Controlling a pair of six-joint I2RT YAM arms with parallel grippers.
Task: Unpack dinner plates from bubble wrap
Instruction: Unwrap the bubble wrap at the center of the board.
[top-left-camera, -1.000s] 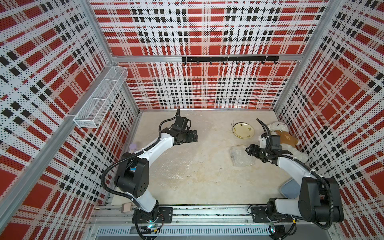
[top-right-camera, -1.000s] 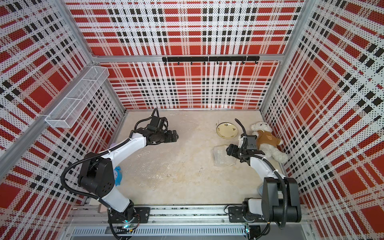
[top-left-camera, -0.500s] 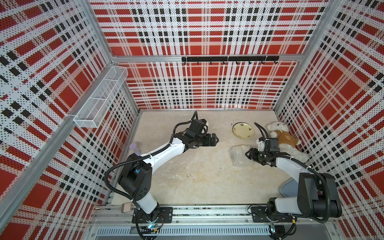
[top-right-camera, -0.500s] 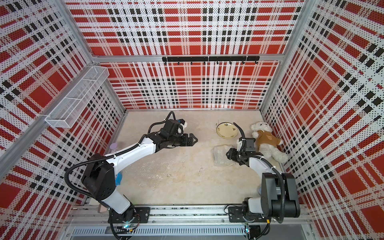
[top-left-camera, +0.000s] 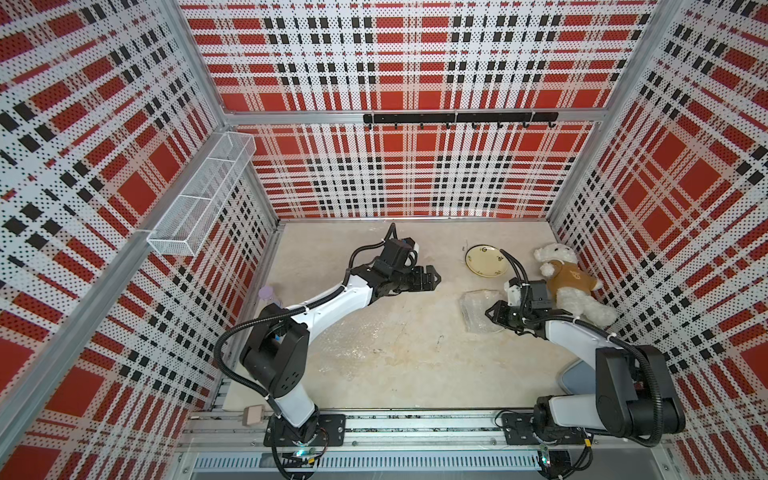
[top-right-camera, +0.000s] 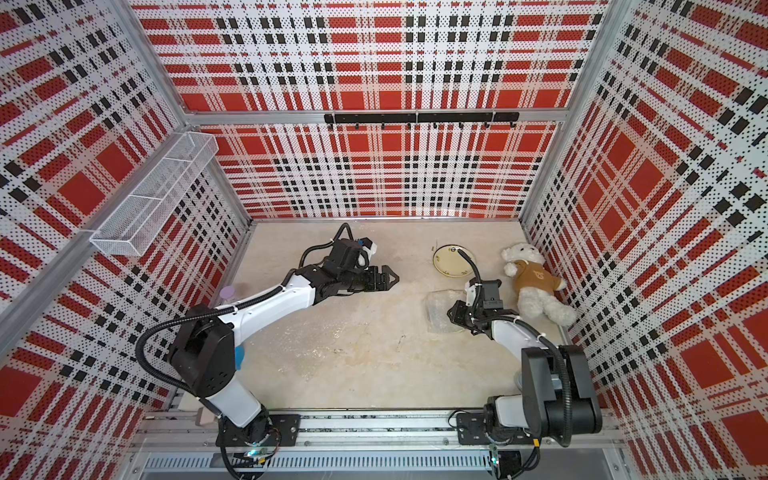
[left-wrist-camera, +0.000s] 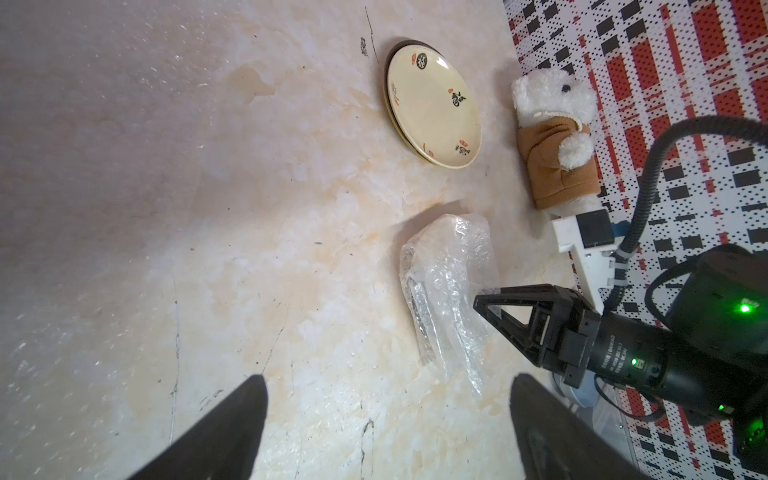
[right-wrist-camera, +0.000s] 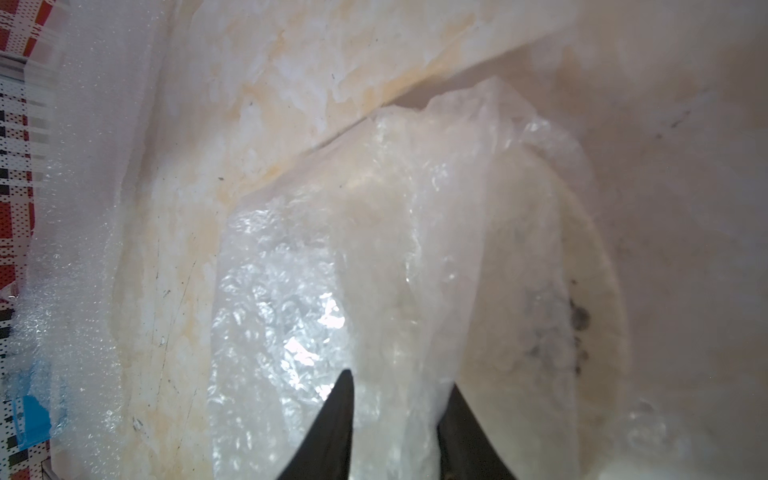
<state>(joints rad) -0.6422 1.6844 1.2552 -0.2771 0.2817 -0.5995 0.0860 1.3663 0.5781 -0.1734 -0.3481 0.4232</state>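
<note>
The bubble wrap bundle lies apart from my open left gripper, so next my right gripper regrips the bundle's fold (right-wrist-camera: 444, 336) and swings the bundle closer.
A bare cream dinner plate (top-left-camera: 487, 260) (top-right-camera: 451, 262) (left-wrist-camera: 434, 106) with small dark and red motifs lies at the back right. Nearer the front sits a crinkly bubble wrap (top-left-camera: 476, 309) (top-right-camera: 438, 309) (left-wrist-camera: 451, 286) bundle. Another plate (right-wrist-camera: 582, 316) shows blurred through it. My right gripper (top-left-camera: 491, 311) (top-right-camera: 452, 312) (right-wrist-camera: 401, 382) (left-wrist-camera: 482, 301) is at the bundle's right edge, jaws narrowed on a fold of the wrap. My left gripper (top-left-camera: 432, 281) (top-right-camera: 392, 279) (left-wrist-camera: 386, 378) hangs open mid-table, left of the bundle and apart from it, holding nothing.
A white teddy bear (top-left-camera: 569, 282) (top-right-camera: 536, 286) in a brown shirt lies by the right wall. A lilac hourglass (top-left-camera: 268, 294) stands at the left wall. A flat shiny wrap sheet (top-left-camera: 340, 345) lies on the table's left side. A wire basket (top-left-camera: 203, 195) hangs on the left wall.
My left arm has swung right from the back left to mid-table, jaws staying open. My right gripper has pushed into the bundle's edge and its jaws have narrowed on the wrap.
</note>
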